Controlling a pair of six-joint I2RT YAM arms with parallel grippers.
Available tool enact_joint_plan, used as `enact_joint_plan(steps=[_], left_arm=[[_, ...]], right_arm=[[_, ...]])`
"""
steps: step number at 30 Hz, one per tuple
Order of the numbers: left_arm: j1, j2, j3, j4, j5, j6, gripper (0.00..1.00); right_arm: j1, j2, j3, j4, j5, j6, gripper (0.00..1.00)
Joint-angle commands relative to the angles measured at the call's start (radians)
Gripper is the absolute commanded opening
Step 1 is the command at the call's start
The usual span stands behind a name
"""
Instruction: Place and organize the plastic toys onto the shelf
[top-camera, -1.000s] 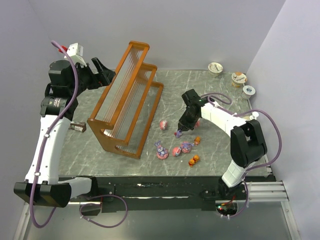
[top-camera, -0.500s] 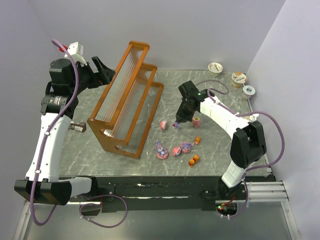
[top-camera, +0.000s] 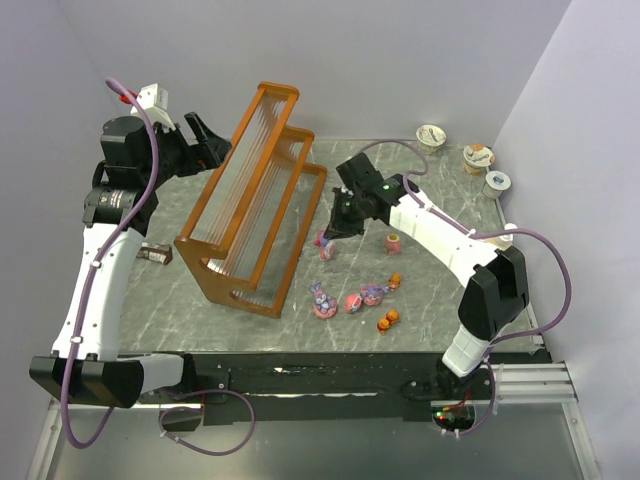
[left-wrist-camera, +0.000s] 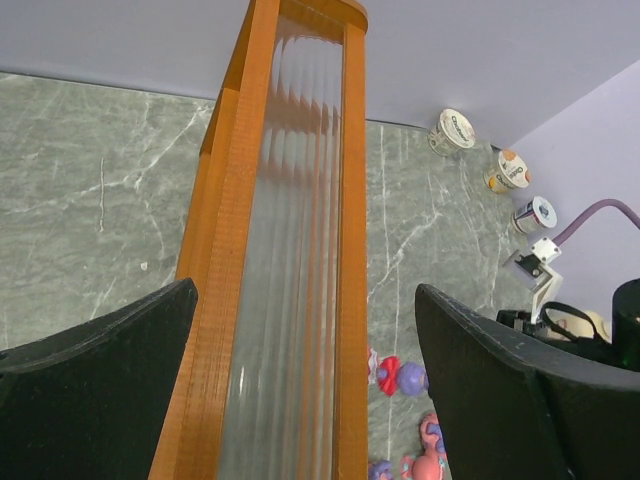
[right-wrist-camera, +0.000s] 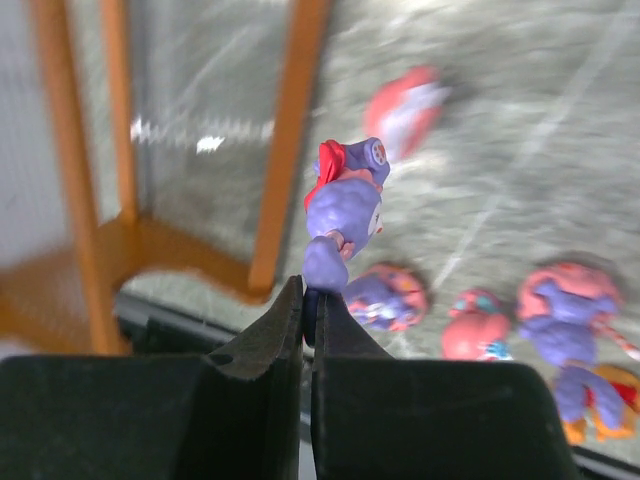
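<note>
My right gripper is going to let go of the purple toy at the near end of the shelf's lowest level (top-camera: 271, 285) (right-wrist-camera: 229, 226), next to the wooden rail. The purple toy is still above the table.
The orange-brown stepped shelf (top-camera: 250, 205) stands left of the middle. My right gripper (top-camera: 337, 226) is shut on a purple toy with a red bow (right-wrist-camera: 345, 212) and holds it above the table, just to the right of the shelf (right-wrist-camera: 290, 130). A pink-red toy (top-camera: 327, 250) lies below it. Several more toys lie on the table, among them a purple-pink one (top-camera: 322, 300), a pink one (top-camera: 352, 302) and an orange one (top-camera: 388, 320). My left gripper (top-camera: 205, 140) is open and empty, above and left of the shelf's top tier (left-wrist-camera: 290, 250).
Three foil-lidded cups (top-camera: 431, 135) (top-camera: 478, 157) (top-camera: 496, 182) stand at the back right corner. A small brown object (top-camera: 155, 253) lies left of the shelf. Walls close in the table at the back and on both sides.
My right gripper has moved left and towards the shelf with the purple toy in it, from the toy group to the shelf's right end. The left arm has hardly moved.
</note>
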Motion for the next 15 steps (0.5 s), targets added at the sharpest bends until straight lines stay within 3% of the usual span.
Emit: enact_joint_plan(steps=[1, 15], left_arm=[[-0.001, -0.009, 0.02, 0.019, 0.01, -0.018, 0.96], [-0.001, -0.009, -0.007, 0.019, 0.024, -0.052, 0.97]], right_arm=[[0.039, -0.03, 0.04, 0.121, -0.141, -0.085, 0.0], [0.124, 0.182, 0.216, 0.082, -0.21, -0.085, 0.0]])
